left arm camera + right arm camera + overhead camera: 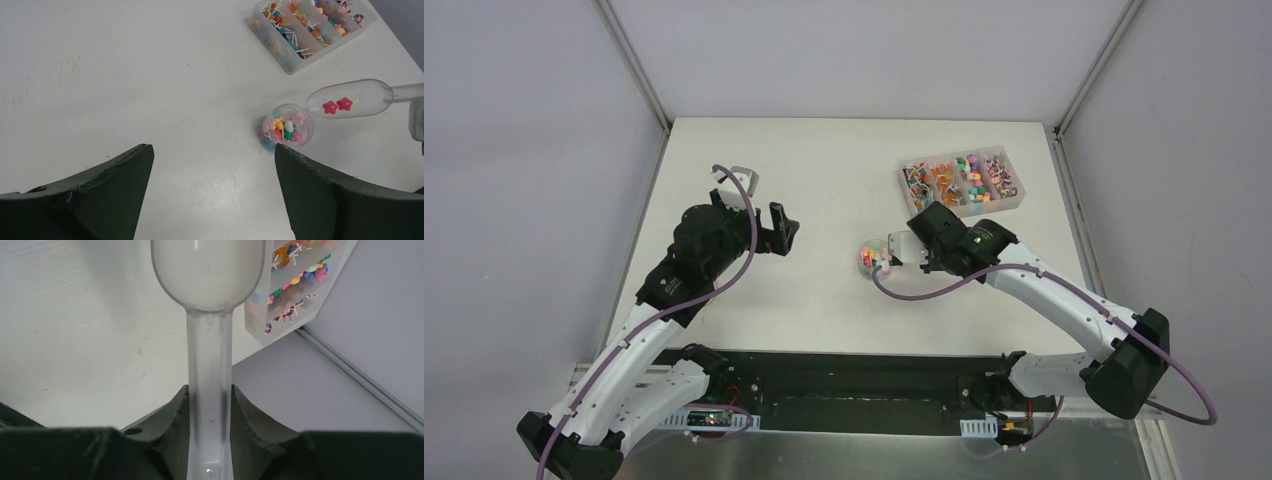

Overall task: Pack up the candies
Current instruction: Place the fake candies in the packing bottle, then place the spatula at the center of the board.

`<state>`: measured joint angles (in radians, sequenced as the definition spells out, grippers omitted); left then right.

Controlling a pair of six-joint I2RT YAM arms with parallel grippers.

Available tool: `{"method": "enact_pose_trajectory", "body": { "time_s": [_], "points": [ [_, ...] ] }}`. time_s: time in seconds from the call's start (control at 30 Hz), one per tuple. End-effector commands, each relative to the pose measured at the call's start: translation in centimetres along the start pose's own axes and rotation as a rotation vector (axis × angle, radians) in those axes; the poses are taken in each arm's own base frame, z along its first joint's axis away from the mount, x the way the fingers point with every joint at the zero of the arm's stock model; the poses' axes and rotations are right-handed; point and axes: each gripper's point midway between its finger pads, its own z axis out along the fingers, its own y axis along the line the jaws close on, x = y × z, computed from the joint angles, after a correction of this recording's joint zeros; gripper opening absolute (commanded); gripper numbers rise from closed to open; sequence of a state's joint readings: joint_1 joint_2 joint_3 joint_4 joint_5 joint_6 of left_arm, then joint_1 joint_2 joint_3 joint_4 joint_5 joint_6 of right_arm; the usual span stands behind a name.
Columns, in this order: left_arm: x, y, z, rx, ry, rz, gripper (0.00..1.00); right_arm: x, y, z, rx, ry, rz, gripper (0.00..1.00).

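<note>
My right gripper should set the clear scoop down on the white table [901,234] between the jar and the divided box. The scoop now hovers beside the jar.
Several candies [283,127] fill a small round clear jar [285,128] on the white table; the jar also shows in the top view [870,257]. My right gripper [210,400] is shut on the handle of a clear plastic scoop [209,360]. The scoop's bowl [350,99] hovers just right of the jar and holds two red star candies [337,105]. More candies lie in a clear divided box [962,182] at the back right, also in the left wrist view [310,25]. My left gripper [212,165] is open and empty, left of the jar.
The divided box [295,285] stands near the table's right edge, by a metal frame rail [360,375]. Grey walls enclose the table on three sides. A black mounting strip [864,375] runs along the near edge between the arm bases.
</note>
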<state>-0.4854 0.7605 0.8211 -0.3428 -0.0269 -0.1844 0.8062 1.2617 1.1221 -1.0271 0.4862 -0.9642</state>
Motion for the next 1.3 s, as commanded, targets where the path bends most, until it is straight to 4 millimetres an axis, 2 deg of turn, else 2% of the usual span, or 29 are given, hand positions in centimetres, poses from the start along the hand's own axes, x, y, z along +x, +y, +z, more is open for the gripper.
{"method": "enact_pose_trajectory", "body": {
  "time_s": [0.0,0.37,1.27],
  "points": [
    [-1.2,-0.2,-0.1,0.003,-0.052,0.019,0.95,-0.1,-2.0,-1.3,0.065,-0.002,0.016,0.00],
    [-1.2,-0.1,-0.1,0.001,-0.052,0.019,0.95,0.2,-2.1,-1.4,0.067,0.034,-0.004,0.00],
    [-1.2,-0.2,-0.2,0.002,-0.055,0.019,0.95,-1.1,-2.5,-1.7,0.087,0.051,-0.042,0.00]
  ]
}}
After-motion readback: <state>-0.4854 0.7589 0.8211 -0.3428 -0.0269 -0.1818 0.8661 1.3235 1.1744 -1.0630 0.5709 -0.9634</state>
